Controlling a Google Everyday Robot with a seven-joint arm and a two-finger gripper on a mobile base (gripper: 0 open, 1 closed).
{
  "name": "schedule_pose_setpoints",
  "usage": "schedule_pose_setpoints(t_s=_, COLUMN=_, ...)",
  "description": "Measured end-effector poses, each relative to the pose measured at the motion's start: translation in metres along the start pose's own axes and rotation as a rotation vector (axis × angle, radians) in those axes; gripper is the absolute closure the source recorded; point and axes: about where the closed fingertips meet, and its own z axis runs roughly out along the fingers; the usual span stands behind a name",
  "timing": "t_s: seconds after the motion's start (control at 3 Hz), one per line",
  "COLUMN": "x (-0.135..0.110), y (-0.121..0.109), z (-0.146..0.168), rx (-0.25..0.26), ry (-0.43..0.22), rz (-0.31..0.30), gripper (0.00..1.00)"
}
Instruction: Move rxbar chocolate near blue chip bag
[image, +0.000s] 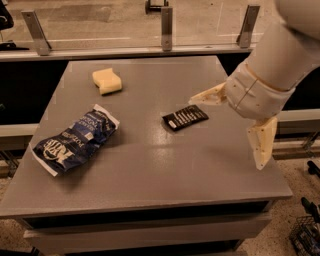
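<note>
The rxbar chocolate has one end facing away from the blue chip bag, and I will close my gripper on that one, the rxbar chocolate's far end (197, 114).
The rxbar chocolate (185, 118), a small flat black wrapper with white text, lies on the grey table (150, 170) right of its middle. The blue chip bag (75, 139), large, dark and wrinkled, lies near the table's left edge. My gripper (229, 129) hangs at the right side of the table, just right of the bar. Its two cream fingers are spread wide: one fingertip (196, 99) reaches over the bar's right end, the other finger (262, 142) points down near the table's right edge. It holds nothing.
A pale yellow sponge (107, 81) lies at the back left of the table. A glass-and-metal railing (165, 30) runs behind the table. The table's right edge is close under the arm.
</note>
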Motion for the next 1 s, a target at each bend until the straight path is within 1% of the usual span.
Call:
schedule_pose_setpoints(t_s=0.33, x=-0.019, y=-0.01, z=0.014, rx=-0.044, ry=0.107, rz=-0.145, gripper=0.0)
schedule_pose_setpoints(t_s=0.67, x=-0.03, y=-0.022, z=0.02, rx=-0.059, ry=0.147, rz=-0.233, gripper=0.0)
schedule_pose_setpoints(t_s=1.0, x=-0.036, y=-0.041, z=0.022, rx=-0.062, ry=0.17, rz=-0.287, gripper=0.0)
